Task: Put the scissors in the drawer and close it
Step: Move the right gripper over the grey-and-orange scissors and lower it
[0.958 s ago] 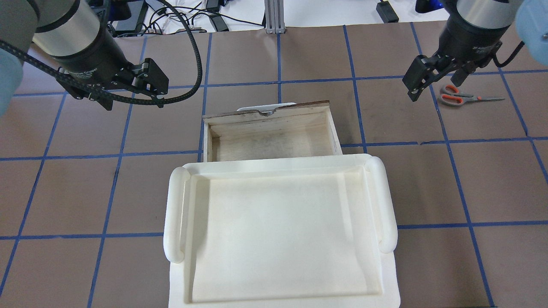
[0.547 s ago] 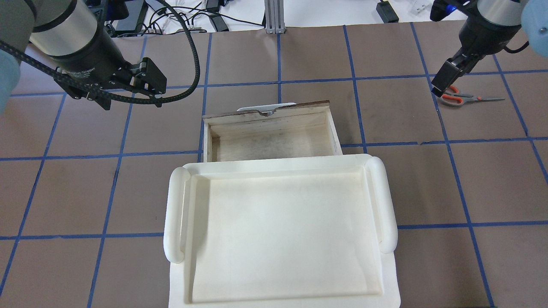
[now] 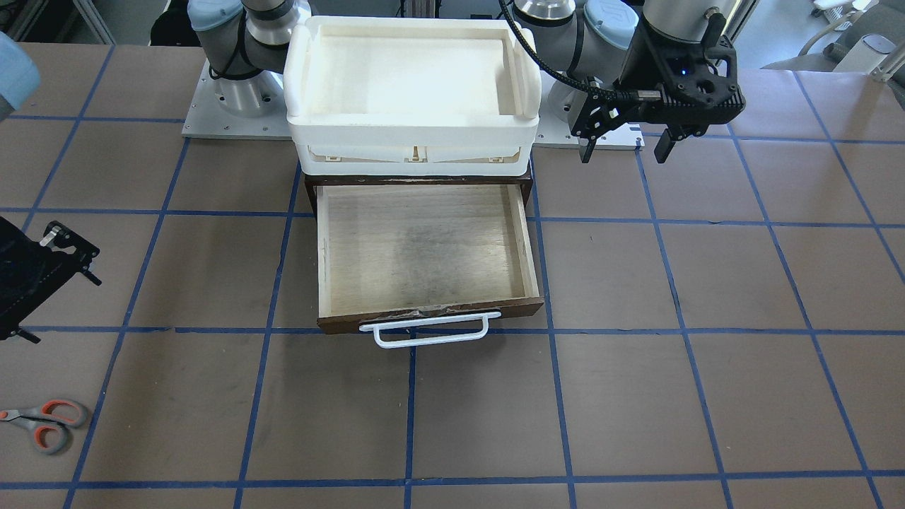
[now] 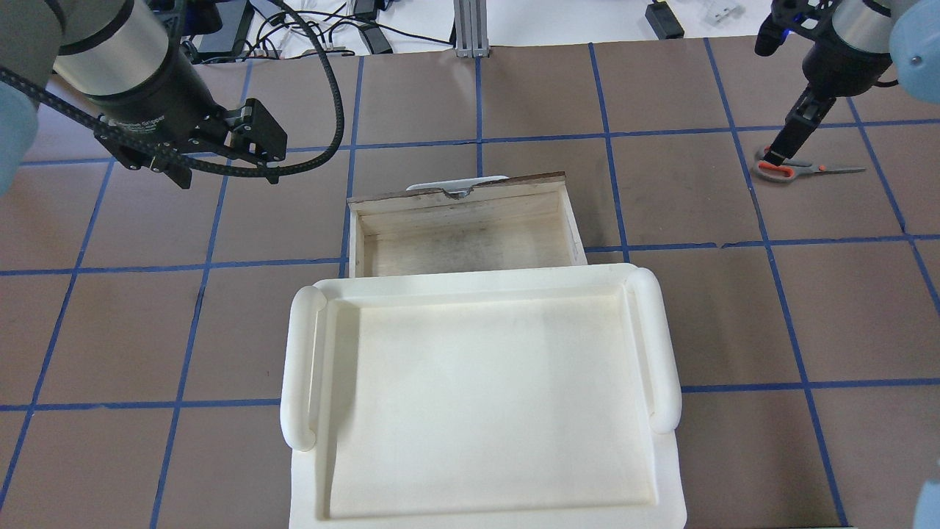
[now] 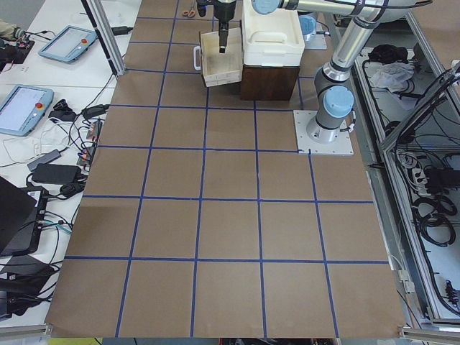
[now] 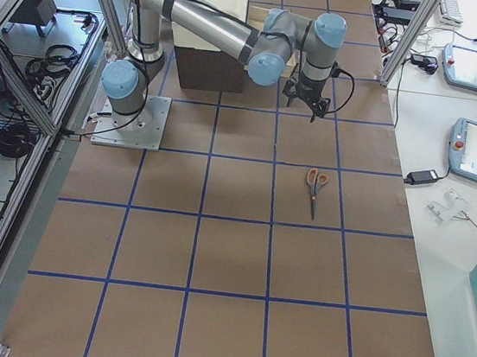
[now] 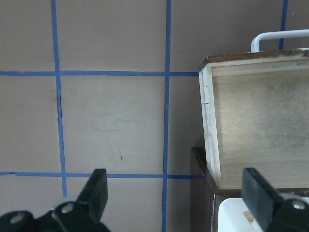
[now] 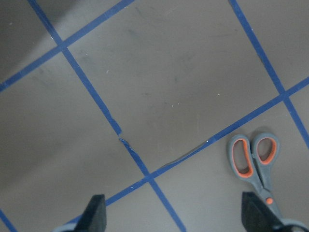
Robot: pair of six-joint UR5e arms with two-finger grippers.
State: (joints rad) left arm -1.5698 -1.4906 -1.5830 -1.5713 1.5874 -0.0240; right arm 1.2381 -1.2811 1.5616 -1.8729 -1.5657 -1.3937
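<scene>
I will next move my right gripper to the scissors and close it on the narrow base of their handles (image 3: 14, 416) (image 8: 263, 191), beside the orange pivot.
The scissors (image 4: 789, 169), with grey-and-orange handles, lie flat on the brown table at the far right. They also show in the front view (image 3: 42, 420) and at the lower right of the right wrist view (image 8: 256, 159). My right gripper (image 4: 777, 150) hangs open and empty high above the table, still well short of the handles. Its jaws stand wide apart in the right wrist view (image 8: 174, 217). The wooden drawer (image 4: 466, 228) is pulled open and empty, its white handle (image 3: 424, 330) facing away from me. My left gripper (image 3: 624, 152) is open and empty, to the left of the drawer (image 7: 256, 130).
A white plastic tub (image 4: 301, 367) sits on the dark brown cabinet (image 5: 269, 79) that holds the drawer. Blue tape lines grid the table. Cables and devices (image 4: 330, 29) lie beyond the far edge.
My right gripper has swung right and away, turned edge-on, and now hangs short of the scissors' handles. The left arm has barely moved. The drawer and scissors have not moved.
</scene>
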